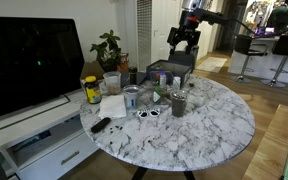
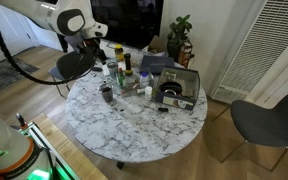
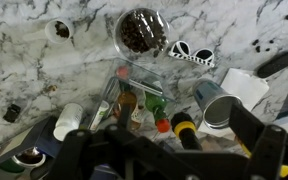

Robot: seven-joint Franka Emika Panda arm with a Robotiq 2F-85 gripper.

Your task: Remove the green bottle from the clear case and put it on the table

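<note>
Next, I move my gripper to the green bottle in the clear case and close it on the bottle's neck (image 1: pixel 157 90) (image 3: pixel 161 119) by its red cap.
In the wrist view the clear case (image 3: pixel 134 80) lies on the marble table (image 3: pixel 44 70) with several bottles lying in it. The green bottle (image 3: pixel 154 104), slender with a red cap, stands upright in the case next to a black bottle with a yellow band (image 3: pixel 184 131). My gripper (image 3: pixel 169 152) is open, its dark fingers spread at the bottom edge, above the case and touching nothing. In an exterior view the gripper (image 1: pixel 183 42) hangs over the case (image 1: pixel 169 72) at the far side of the table (image 1: pixel 214 130). The green bottle can be made out in both exterior views.
A glass of dark beans (image 3: pixel 141 30), sunglasses (image 3: pixel 192 52), a metal cup (image 3: pixel 217 106), a white napkin (image 3: pixel 246 88) and a remote (image 3: pixel 277 62) lie around the case. A yellow jar (image 1: pixel 91 90) stands at the table's edge. A grey tray (image 2: pixel 179 85) sits on the table (image 2: pixel 134 125).
</note>
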